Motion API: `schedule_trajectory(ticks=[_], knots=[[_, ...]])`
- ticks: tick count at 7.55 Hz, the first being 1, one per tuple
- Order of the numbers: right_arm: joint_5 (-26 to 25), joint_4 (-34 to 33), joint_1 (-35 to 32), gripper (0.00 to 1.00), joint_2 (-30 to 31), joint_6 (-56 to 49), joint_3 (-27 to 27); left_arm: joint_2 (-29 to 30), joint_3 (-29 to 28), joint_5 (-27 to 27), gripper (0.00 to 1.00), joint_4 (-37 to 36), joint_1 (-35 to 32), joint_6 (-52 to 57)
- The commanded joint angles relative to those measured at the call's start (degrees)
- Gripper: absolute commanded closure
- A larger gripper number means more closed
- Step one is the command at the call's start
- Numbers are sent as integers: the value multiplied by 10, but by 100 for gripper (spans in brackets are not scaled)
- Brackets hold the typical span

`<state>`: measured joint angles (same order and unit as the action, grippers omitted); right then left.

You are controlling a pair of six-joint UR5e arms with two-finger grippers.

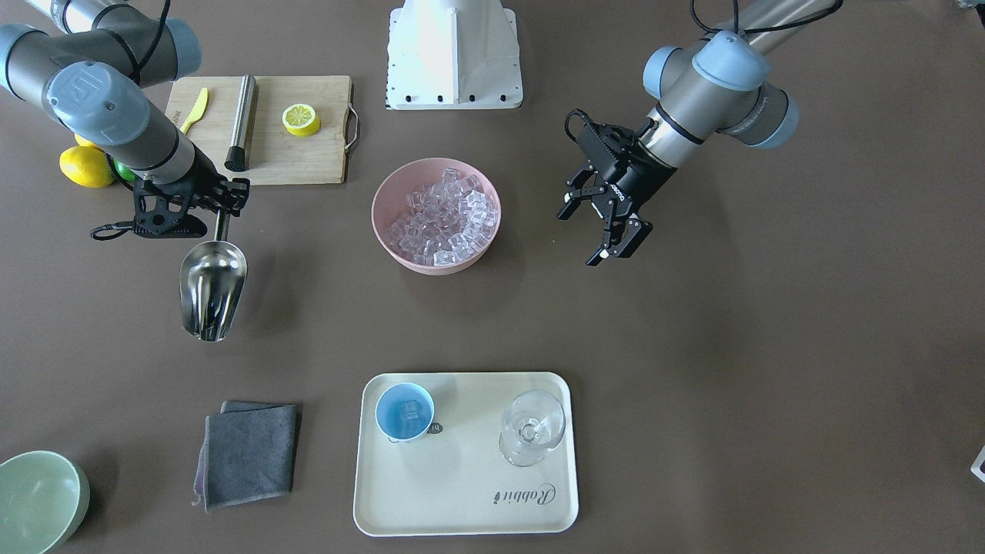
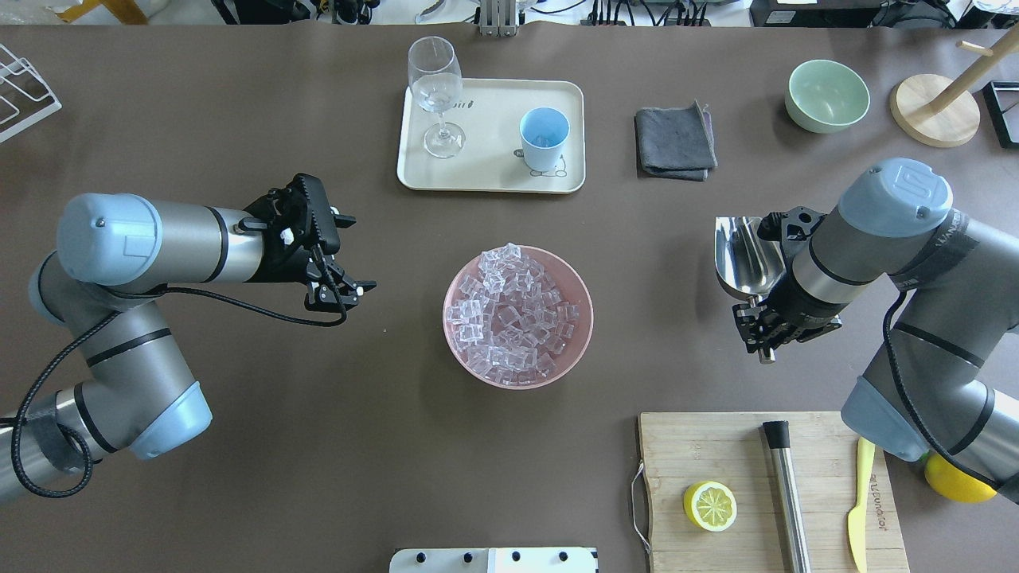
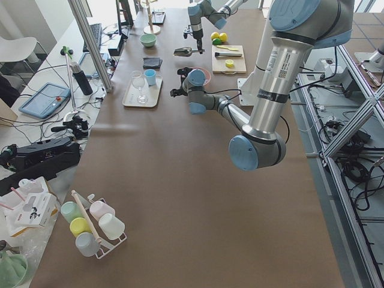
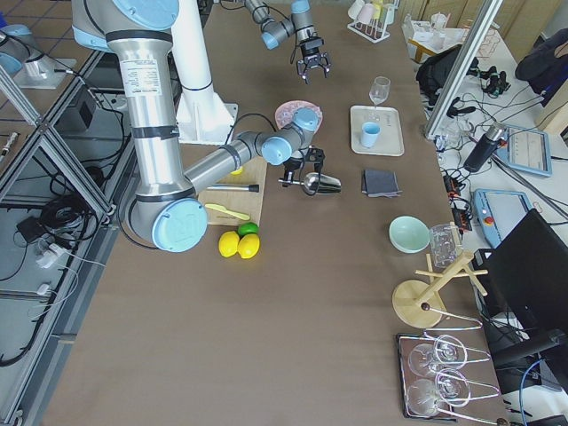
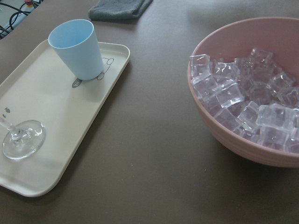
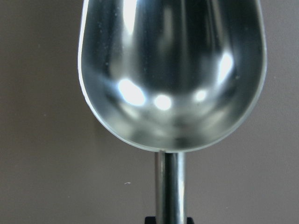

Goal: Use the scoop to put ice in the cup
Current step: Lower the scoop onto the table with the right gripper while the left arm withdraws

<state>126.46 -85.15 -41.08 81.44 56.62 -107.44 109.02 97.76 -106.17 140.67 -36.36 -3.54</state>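
I should set the steel scoop down with my right gripper on the bare table (image 1: 232, 281) between the cutting board and the grey cloth.
My right gripper (image 1: 222, 211) is shut on the thin handle of the steel scoop (image 1: 213, 288), held about level above the table beside the cutting board. The scoop's bowl (image 6: 173, 70) is empty. The ice (image 1: 444, 218) fills a pink bowl (image 1: 385, 231) at the table's middle, also in the left wrist view (image 5: 243, 98). The light-blue cup (image 1: 404, 412) stands upright on a cream tray (image 1: 462, 492); something clear like a cube lies in it. My left gripper (image 1: 608, 231) is open and empty, hovering on the bowl's other side.
A clear stemmed glass (image 1: 531, 427) stands on the tray beside the cup. A grey cloth (image 1: 248, 454) and a pale green bowl (image 1: 38, 500) lie past the tray. The cutting board (image 1: 308, 161) holds a lemon half (image 1: 301, 119), a steel cylinder and a yellow knife.
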Motion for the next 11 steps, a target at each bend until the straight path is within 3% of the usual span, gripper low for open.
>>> schedule_trajectory(ticks=[1, 4, 6, 8, 9, 10, 11], knots=[[1, 3, 10, 100, -1, 1, 8, -28, 54, 0, 2, -72, -28, -2], [1, 3, 15, 100, -1, 0, 14, -67, 86, -9, 2, -102, -74, -2], [2, 6, 17, 100, -1, 0, 14, -92, 84, -60, 2, -112, -134, -3], [3, 5, 18, 100, -13, -1, 20, -111, 82, -71, 2, -121, -179, -3], [5, 6, 19, 47, -13, -9, 23, -124, 82, -106, 2, -139, -209, -4], [5, 6, 19, 2, -13, -9, 22, -142, 81, -147, 2, -154, -247, -3], [7, 6, 18, 1, -13, -9, 21, -156, 81, -164, 2, -171, -273, -3]])
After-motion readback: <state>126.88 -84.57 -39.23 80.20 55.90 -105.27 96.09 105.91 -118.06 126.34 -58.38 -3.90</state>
